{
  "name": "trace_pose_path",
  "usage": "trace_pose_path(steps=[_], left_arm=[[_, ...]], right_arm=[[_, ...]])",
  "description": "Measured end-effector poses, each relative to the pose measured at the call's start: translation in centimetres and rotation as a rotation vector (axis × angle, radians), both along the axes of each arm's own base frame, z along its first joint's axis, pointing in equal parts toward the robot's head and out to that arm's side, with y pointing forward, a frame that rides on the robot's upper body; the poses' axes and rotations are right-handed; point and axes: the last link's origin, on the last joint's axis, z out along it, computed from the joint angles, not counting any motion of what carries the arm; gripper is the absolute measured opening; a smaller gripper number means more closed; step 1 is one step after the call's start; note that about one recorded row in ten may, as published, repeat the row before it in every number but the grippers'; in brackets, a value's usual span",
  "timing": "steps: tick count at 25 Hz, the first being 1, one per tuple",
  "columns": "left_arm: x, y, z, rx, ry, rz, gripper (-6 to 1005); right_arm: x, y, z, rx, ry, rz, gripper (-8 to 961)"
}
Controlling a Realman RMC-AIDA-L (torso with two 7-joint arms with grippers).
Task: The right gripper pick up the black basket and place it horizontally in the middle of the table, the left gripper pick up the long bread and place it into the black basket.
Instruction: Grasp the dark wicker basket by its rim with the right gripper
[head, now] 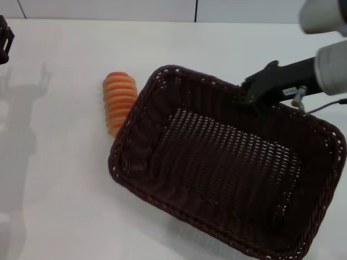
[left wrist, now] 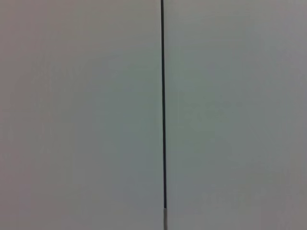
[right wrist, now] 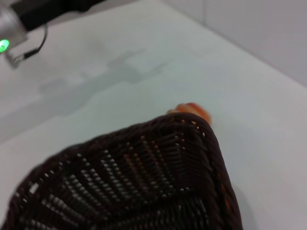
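My right gripper will let go of the black basket on the white table (head: 194, 165), by the near end of the long bread.
The black basket (head: 227, 168) is held up at an angle above the middle and right of the white table (head: 54, 189). My right gripper (head: 248, 96) is clamped on its far rim, with the white arm reaching in from the upper right. The long bread (head: 119, 100), striped orange and cream, lies on the table against the basket's left corner, partly hidden behind the rim. In the right wrist view the basket (right wrist: 144, 187) fills the bottom and the bread's end (right wrist: 192, 109) shows past its corner. My left gripper (head: 4, 39) is at the far left edge, away from both.
A wall (head: 162, 10) with a dark vertical seam stands behind the table's far edge. The left wrist view shows only a pale surface with a dark seam (left wrist: 163, 105). The left arm's green lamp (right wrist: 4, 45) shows in the right wrist view.
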Motion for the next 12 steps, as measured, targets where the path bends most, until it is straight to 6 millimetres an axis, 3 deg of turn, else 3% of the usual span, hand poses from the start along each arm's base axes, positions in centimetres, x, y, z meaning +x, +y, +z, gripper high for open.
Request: trace_pose_path(steps=[12], left_arm=[[0.4, 0.3, -0.2, -0.01, 0.002, -0.014, 847]], right_arm=[[-2.9, 0.2, -1.9, -0.055, -0.093, 0.229, 181]])
